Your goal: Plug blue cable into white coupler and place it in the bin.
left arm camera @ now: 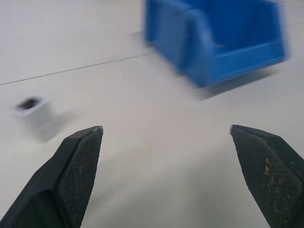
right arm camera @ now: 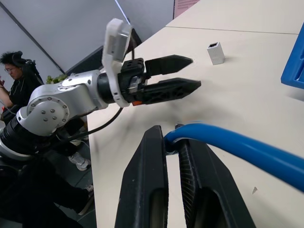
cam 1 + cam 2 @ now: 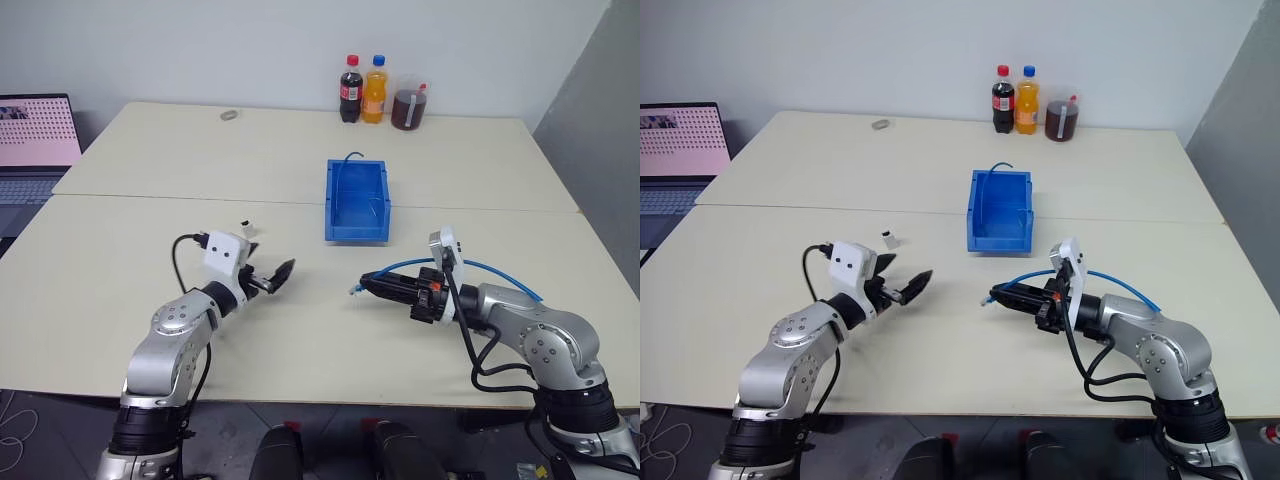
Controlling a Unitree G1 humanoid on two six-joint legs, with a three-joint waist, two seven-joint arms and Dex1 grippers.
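Note:
My left gripper is to close next on the lower sides of the white coupler (image 3: 249,233) (image 1: 42,127), so that its top opening stays free for the blue cable's plug.
The white coupler (image 3: 246,230) stands upright on the table, a short way beyond my left gripper (image 3: 275,275). That gripper is open wide and holds nothing; in the left wrist view the coupler (image 1: 34,111) sits outside the span of its fingers (image 1: 78,156). My right gripper (image 3: 365,283) is shut on the blue cable (image 3: 500,272) near its plug end, pointing toward the left gripper across a gap. The cable arcs back over my right forearm. Beyond both grippers, at mid-table, stands the bin (image 3: 355,235).
Two drink bottles (image 3: 362,90) and a jar of dark liquid (image 3: 408,105) stand at the table's far edge. A small grey object (image 3: 230,115) lies at the far left. A laptop (image 3: 35,130) sits off to the left. A person (image 2: 16,71) sits off to the left, behind my left arm.

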